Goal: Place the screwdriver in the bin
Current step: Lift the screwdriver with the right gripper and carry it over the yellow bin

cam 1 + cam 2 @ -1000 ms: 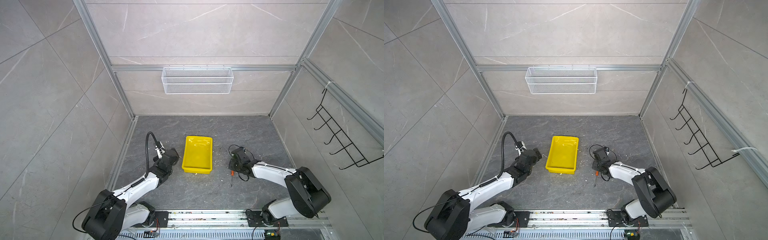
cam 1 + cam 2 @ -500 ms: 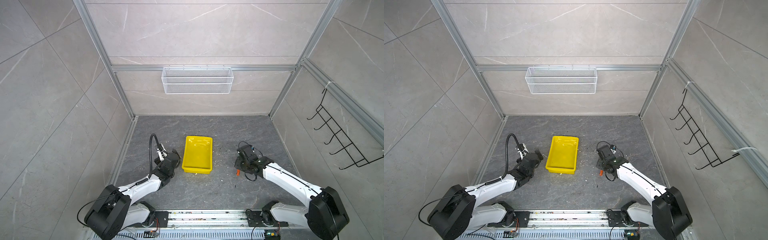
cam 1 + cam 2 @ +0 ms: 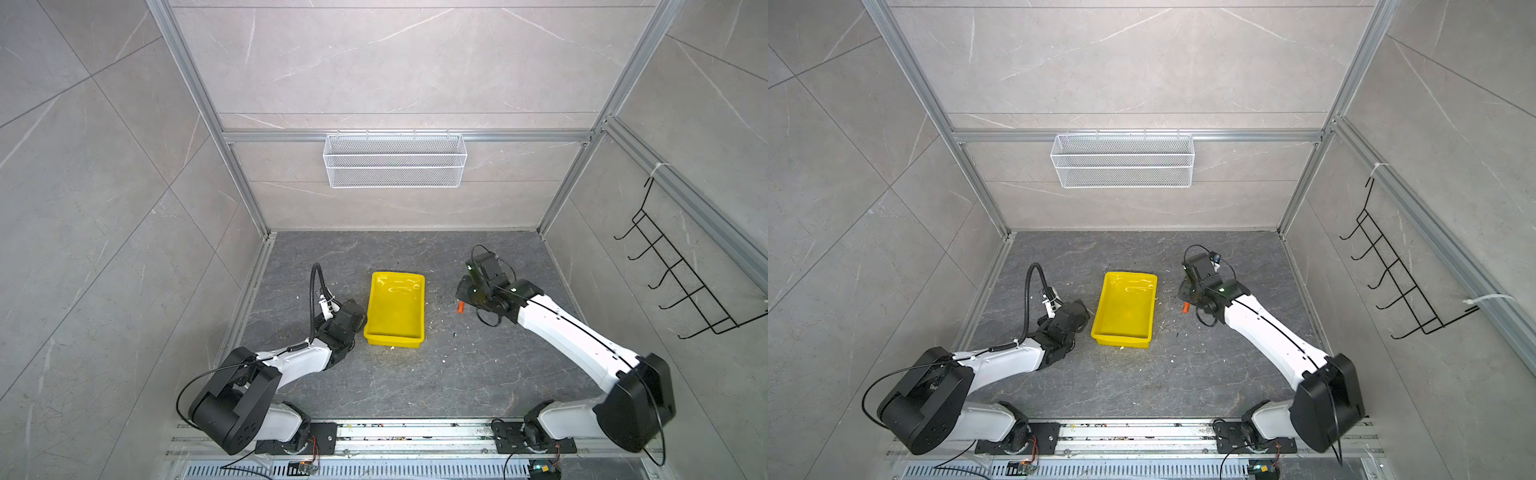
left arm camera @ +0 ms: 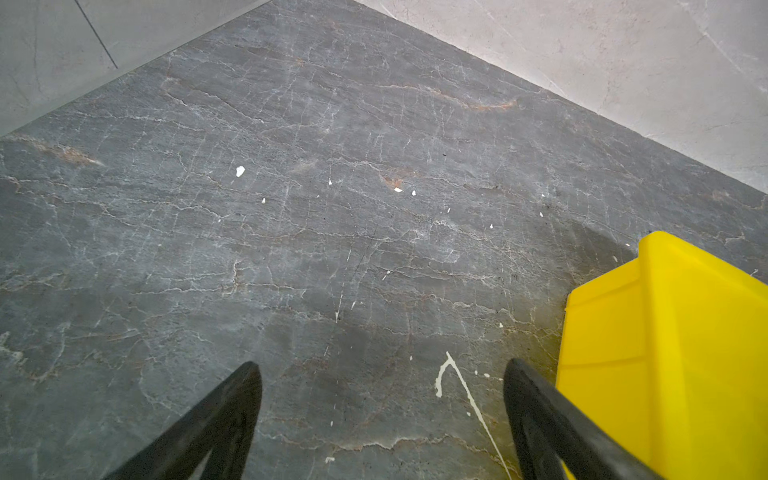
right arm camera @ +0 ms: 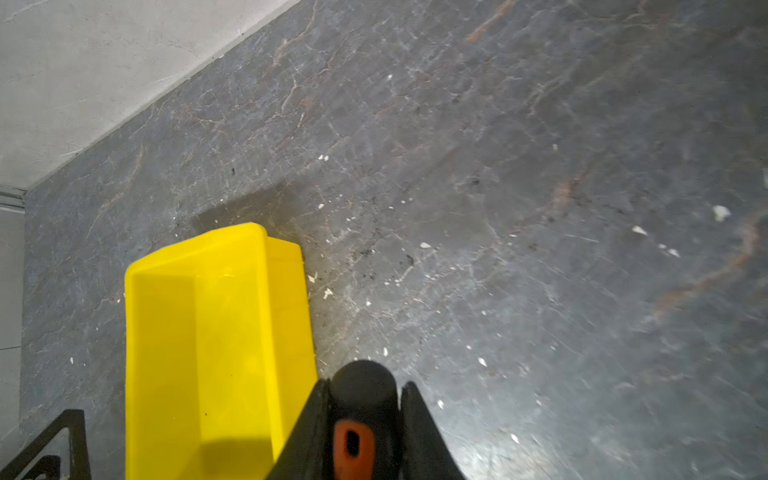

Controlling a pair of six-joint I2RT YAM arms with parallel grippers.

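Note:
Next, my right gripper lays the screwdriver, which is held above the floor now, down lengthwise around the middle of the yellow bin's bottom (image 3: 390, 313) (image 5: 217, 390), on the part that is nearer my left gripper.
The yellow bin (image 3: 395, 309) (image 3: 1124, 309) sits empty in the middle of the dark floor. To its right my right gripper (image 3: 462, 294) (image 3: 1187, 296) is shut on the screwdriver (image 3: 460, 306) (image 3: 1186, 306), held above the floor. In the right wrist view the black cap and orange handle of the screwdriver (image 5: 353, 440) sit clamped in the right gripper (image 5: 365, 384), with the bin (image 5: 208, 332) just beside it. Its shaft is hidden. My left gripper (image 3: 358, 319) (image 3: 1082, 311) (image 4: 383, 365) is open and empty, low beside the left wall of the bin (image 4: 665, 353).
A white wire basket (image 3: 395, 162) hangs on the back wall. A black hook rack (image 3: 681, 282) is mounted on the right wall. Small white crumbs (image 3: 440, 322) lie scattered on the floor around the bin. Walls close in on three sides.
My right gripper has risen and moved toward the back with the screwdriver in it, staying to the right of the bin. The left arm has shifted only slightly beside the bin.

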